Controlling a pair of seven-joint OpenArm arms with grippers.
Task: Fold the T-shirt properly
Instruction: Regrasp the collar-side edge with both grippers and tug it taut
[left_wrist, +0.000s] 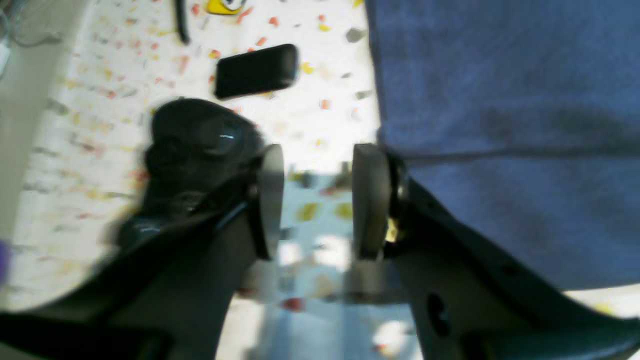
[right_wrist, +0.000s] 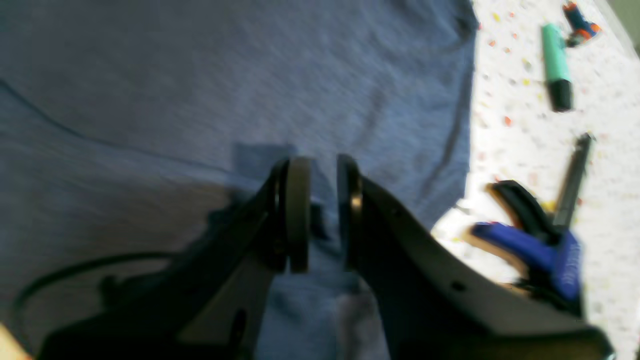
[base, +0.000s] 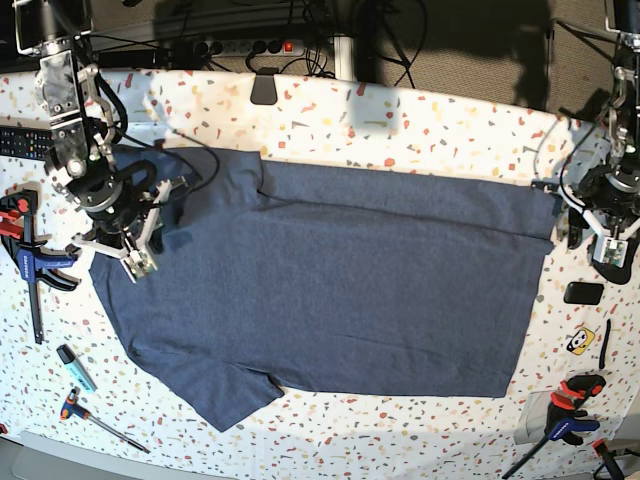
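Note:
The open fingers of my left gripper are past the T-shirt's hem, so next I move in over the cloth and pinch the T-shirt's near edge (base: 525, 186) before I pull the T-shirt.
The navy-blue T-shirt (base: 330, 270) lies spread flat on the speckled table (base: 400, 120), plain side up, with sleeves at the left and the hem at the right. My right gripper (base: 130, 262) hovers over the shirt's left sleeve area; in the right wrist view the gripper (right_wrist: 322, 215) has its jaws a narrow gap apart over the cloth (right_wrist: 200, 75), holding nothing I can see. My left gripper (base: 608, 255) is just beyond the shirt's right edge; in the left wrist view the gripper (left_wrist: 320, 200) is open and empty over bare table, with the shirt (left_wrist: 500, 125) beside its right finger.
A black flat device (left_wrist: 255, 70) (base: 583, 293) and a yellow sticker (base: 580, 342) lie near my left gripper. A blue clamp (right_wrist: 530, 255) (base: 30, 262), a green marker (right_wrist: 555, 65) (base: 75, 367) and a screwdriver (base: 95, 415) lie left of the shirt. Another clamp (base: 570, 410) is at the front right.

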